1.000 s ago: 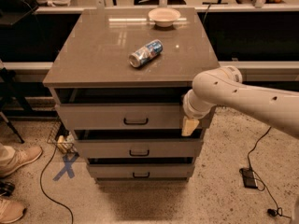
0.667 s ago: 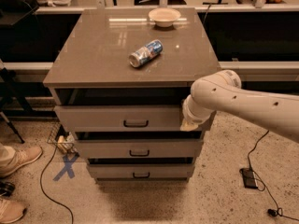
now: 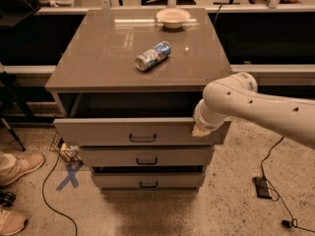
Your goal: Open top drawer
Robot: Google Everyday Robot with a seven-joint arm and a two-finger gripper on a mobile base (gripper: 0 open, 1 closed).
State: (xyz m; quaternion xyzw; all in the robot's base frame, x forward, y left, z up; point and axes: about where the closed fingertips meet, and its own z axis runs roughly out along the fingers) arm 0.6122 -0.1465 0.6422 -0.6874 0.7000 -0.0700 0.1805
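Observation:
My gripper leans slanted against the top drawer's upper edge, and the drawer is only partway out. I need to point my gripper down, regrasp the front (image 3: pixel 204 136) and pull.
The top drawer (image 3: pixel 98 132) is the widest grey drawer, with a black bar handle (image 3: pixel 142 138). It stands pulled partway out from under the cabinet top (image 3: pixel 98 58), with a dark gap behind its front. My gripper (image 3: pixel 201 130) is at the right end of the drawer front, against its upper edge, and my white arm (image 3: pixel 256 107) reaches in from the right.
A middle drawer (image 3: pixel 145 156) and a bottom drawer (image 3: pixel 147 181) sit below, stepped back. A can (image 3: pixel 152 56) lies on the cabinet top and a bowl (image 3: pixel 173 17) stands at its back. Shoes (image 3: pixel 19 166) are at the left, and a power adapter (image 3: pixel 262 187) with cables lies on the floor at the right.
The top drawer front has slid further out toward the camera, and the gripper and arm have moved with it.

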